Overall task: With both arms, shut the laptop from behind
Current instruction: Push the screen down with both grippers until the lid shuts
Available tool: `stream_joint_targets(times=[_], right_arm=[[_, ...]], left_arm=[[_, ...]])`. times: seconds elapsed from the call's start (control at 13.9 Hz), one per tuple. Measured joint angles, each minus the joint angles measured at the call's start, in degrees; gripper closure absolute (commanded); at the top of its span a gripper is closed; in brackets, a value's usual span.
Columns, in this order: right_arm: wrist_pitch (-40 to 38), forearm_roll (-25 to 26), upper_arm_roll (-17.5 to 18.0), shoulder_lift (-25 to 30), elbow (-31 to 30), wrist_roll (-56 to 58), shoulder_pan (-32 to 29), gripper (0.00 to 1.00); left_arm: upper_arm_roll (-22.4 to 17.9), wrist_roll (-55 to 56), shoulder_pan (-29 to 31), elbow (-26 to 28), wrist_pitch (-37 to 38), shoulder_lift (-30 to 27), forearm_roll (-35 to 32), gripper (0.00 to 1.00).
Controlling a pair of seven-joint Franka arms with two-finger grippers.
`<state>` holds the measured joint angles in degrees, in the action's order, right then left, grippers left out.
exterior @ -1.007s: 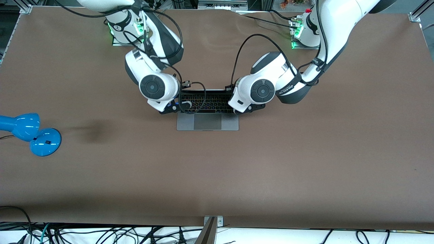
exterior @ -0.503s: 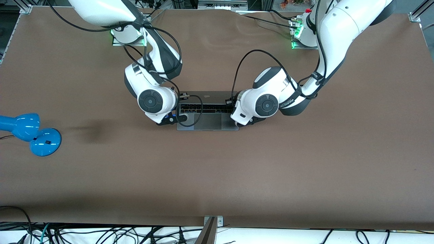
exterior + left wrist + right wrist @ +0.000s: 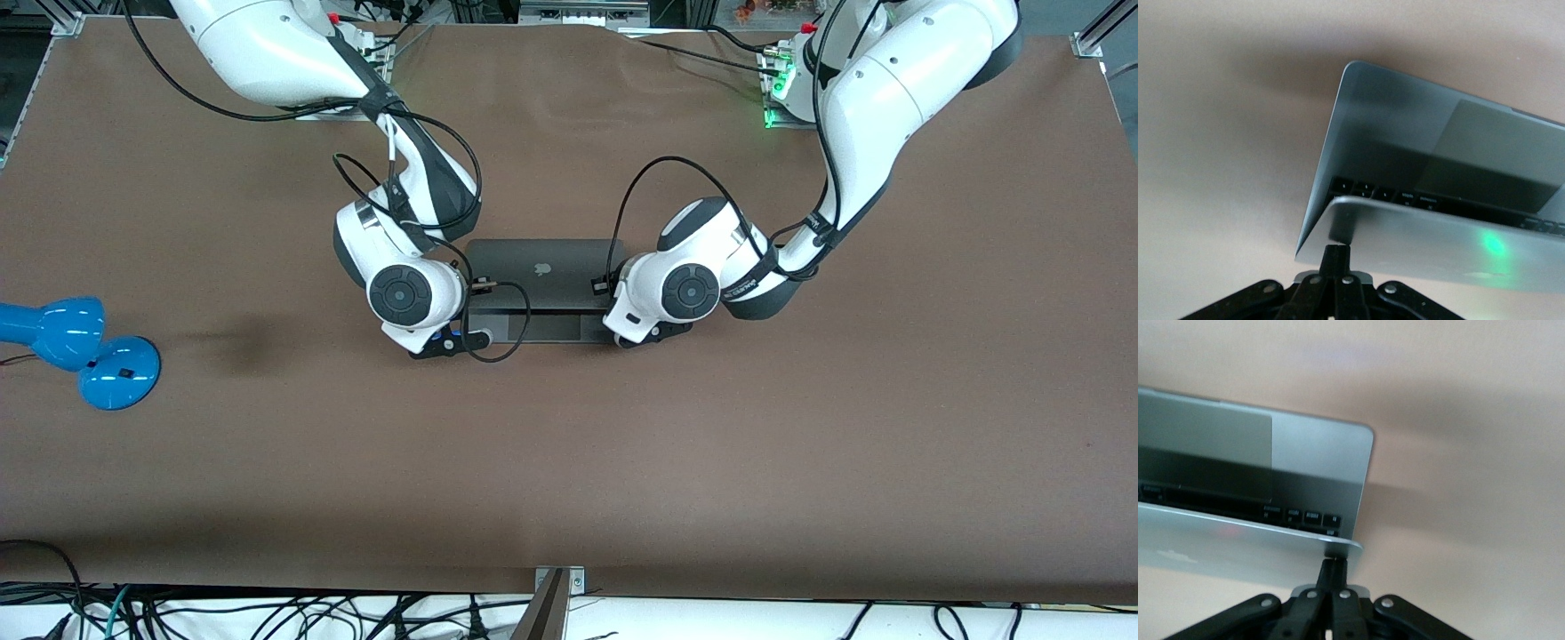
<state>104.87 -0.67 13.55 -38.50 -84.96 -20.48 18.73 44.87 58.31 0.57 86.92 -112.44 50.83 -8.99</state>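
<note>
The robot's left gripper needs to push the lid flat on the grey laptop's base point(image 3: 544, 290) point(image 3: 1477, 203), shut over the keys and trackpad.
The grey laptop point(image 3: 542, 267) lies mid-table with its lid tilted low over the base, apple logo up. A strip of trackpad point(image 3: 547, 327) still shows at its front edge. My right gripper point(image 3: 442, 343) is shut at the lid corner toward the right arm's end. In the right wrist view its closed fingertips point(image 3: 1333, 565) touch the lid's back point(image 3: 1218, 550) above the keys. My left gripper point(image 3: 647, 334) is shut at the other lid corner. In the left wrist view its closed fingertips point(image 3: 1337, 252) press the lid's back point(image 3: 1438, 247) over the base point(image 3: 1405, 133).
A blue desk lamp point(image 3: 80, 347) lies near the table edge at the right arm's end. Loose cables point(image 3: 267, 613) and a metal bracket point(image 3: 558, 582) run along the table edge nearest the front camera. Brown tabletop point(image 3: 622, 462) surrounds the laptop.
The lid has swung down from open to nearly flat, covering the keyboard. Both grippers have moved with it toward the front camera and lower.
</note>
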Motion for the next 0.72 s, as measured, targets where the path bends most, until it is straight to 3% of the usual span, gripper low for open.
stream_joint_targets(times=[0.72], right_arm=[[15.0,4.3,0.0,-8.0,0.1,0.0,2.1,1.00]], left_arm=[[-3.9,0.0,-2.9,-2.6,-3.0,4.3,-1.2,1.00]])
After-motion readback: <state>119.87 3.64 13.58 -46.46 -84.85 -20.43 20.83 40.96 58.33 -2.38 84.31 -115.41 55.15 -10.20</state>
